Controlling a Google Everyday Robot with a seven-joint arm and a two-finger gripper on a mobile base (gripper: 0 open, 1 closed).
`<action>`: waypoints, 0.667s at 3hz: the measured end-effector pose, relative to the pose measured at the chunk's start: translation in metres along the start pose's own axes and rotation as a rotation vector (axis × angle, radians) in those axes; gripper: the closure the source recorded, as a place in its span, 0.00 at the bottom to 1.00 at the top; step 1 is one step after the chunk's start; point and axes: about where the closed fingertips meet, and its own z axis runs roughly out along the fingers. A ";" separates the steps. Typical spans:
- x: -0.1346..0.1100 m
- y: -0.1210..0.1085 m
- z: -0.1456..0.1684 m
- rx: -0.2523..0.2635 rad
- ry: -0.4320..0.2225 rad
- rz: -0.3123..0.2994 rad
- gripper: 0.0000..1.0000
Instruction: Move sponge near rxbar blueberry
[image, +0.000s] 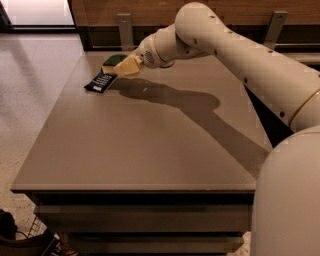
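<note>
The robot's gripper should release the sponge on the table (129, 75), next to the far end of the rxbar blueberry, toward the robot's arm.
The sponge (114, 60), dark green on top, is over the far left of the table, right by the rxbar blueberry (100, 81), a flat dark navy bar with white lettering. My gripper (125, 66) reaches across from the right and is at the sponge's right end, its pale fingers (129, 65) against it. The sponge's right part is hidden behind the fingers. The sponge hangs just above the table.
The brown table (150, 145) stretches toward the camera, its left edge close to the bar. My white arm (240, 55) spans the far right part and casts a long shadow. A dark wall rail with metal brackets (125, 27) runs behind the table.
</note>
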 end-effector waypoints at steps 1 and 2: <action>0.012 -0.011 0.023 -0.007 -0.033 0.019 1.00; 0.038 -0.028 0.027 0.014 -0.072 0.051 1.00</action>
